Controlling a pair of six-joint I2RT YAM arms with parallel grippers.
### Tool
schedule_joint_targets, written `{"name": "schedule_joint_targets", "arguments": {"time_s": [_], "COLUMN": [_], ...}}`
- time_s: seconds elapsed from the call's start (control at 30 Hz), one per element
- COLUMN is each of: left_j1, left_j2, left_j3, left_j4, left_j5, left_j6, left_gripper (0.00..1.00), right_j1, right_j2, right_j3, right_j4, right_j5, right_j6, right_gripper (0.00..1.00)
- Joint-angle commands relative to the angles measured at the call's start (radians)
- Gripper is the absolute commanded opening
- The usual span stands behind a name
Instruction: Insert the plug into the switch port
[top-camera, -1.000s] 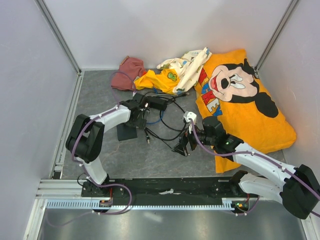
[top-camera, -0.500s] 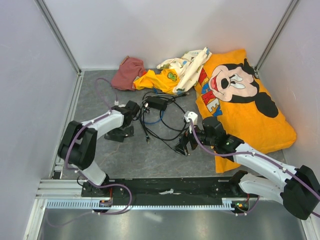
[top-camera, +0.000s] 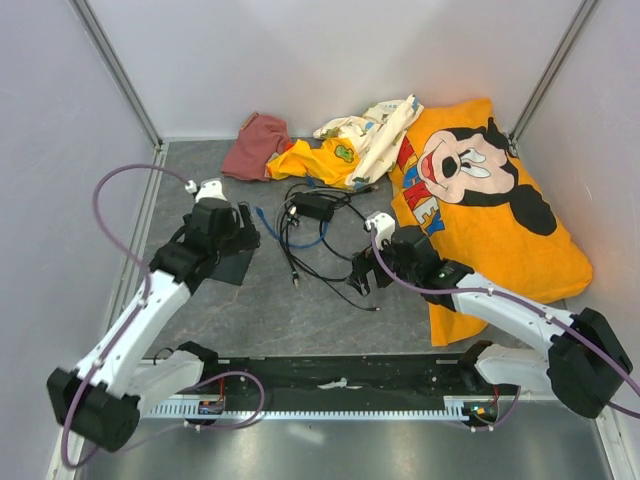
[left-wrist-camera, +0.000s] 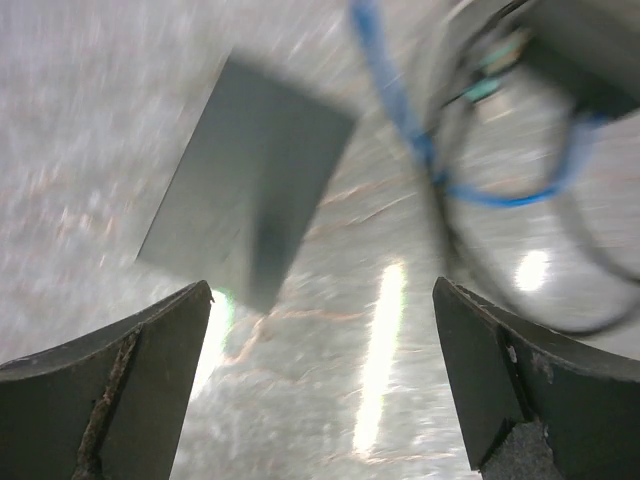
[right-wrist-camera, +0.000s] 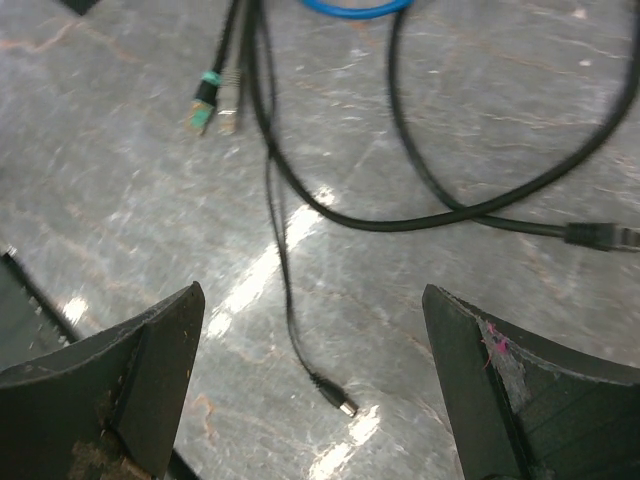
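My right gripper needs to next close on the loose end (top-camera: 373, 308) (right-wrist-camera: 328, 388) of the thin black cable, on the side toward the orange Mickey shirt.
The bright-blue cable (top-camera: 300, 240) loops on the table among black cables, and its plug (top-camera: 258, 211) lies loose at the left end. A flat dark-grey box, the switch (top-camera: 230, 266), lies just below it. My left gripper (top-camera: 242, 238) hovers open above the switch's far edge. The blurred left wrist view shows the switch (left-wrist-camera: 250, 190) ahead and the blue cable (left-wrist-camera: 400, 110) to the right, nothing between the fingers (left-wrist-camera: 150, 370). My right gripper (top-camera: 362, 280) stands open over a thin black cable's barrel end (right-wrist-camera: 335, 395).
A black adapter box (top-camera: 315, 207) sits among the tangled black cables (top-camera: 330, 262). Green and grey connectors (right-wrist-camera: 212, 102) lie loose side by side. An orange Mickey shirt (top-camera: 490, 200) covers the right side; maroon (top-camera: 258, 145) and yellow-white clothes (top-camera: 345, 145) are heaped at the back.
My left arm has pulled back to the left, away from the black adapter box and cables, with its gripper still open. The right gripper has shifted slightly up and left.
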Motion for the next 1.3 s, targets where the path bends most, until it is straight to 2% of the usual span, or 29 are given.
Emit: {"name": "schedule_joint_targets", "arguments": {"time_s": [0.0,0.17,0.3,0.4,0.63,0.77,0.87,0.97,1.0,1.1,1.27], "left_j1": [-0.001,-0.001,-0.001,-0.001,-0.001,-0.001,-0.003,-0.001,-0.003,-0.003,-0.003], "left_j2": [-0.162,-0.311,-0.326,-0.294,-0.285,-0.308,-0.325,-0.336,-0.339,-0.352,-0.377], "left_j3": [-0.06,-0.143,-0.191,-0.177,-0.168,-0.183,-0.188,-0.191,-0.189,-0.191,-0.2], "left_j4": [0.135,0.231,0.306,0.304,0.281,0.269,0.264,0.264,0.26,0.258,0.258], "left_j5": [0.113,0.206,0.399,0.479,0.504,0.487,0.496,0.513,0.519,0.529,0.535], "left_j6": [0.121,0.227,0.279,0.306,0.298,0.298,0.29,0.286,0.284,0.281,0.273], "left_gripper": [0.99,0.99,0.99,0.99,0.99,0.98,0.98,0.98,0.98,0.98,0.98], "right_j1": [0.005,0.017,0.03,0.057,0.23,0.319,0.355,0.401,0.405,0.412,0.415], "right_j2": [0.046,0.06,0.002,0.012,0.095,0.139,0.19,0.247,0.282,0.345,0.385], "right_j3": [0.086,0.087,0.023,0.018,0.076,0.105,0.136,0.222,0.239,0.271,0.27], "right_j4": [-0.08,-0.243,-0.274,-0.316,-0.45,-0.481,-0.499,-0.588,-0.643,-0.671,-0.683], "right_j5": [0.122,0.269,0.367,0.429,0.611,0.708,0.737,0.81,0.82,0.815,0.772], "right_j6": [0.052,0.197,0.369,0.473,0.703,0.878,0.944,1.047,1.1,1.155,1.285], "right_gripper": [0.98,0.88,0.83,0.83,0.78,0.7,0.63,0.56,0.53,0.46,0.42]}}
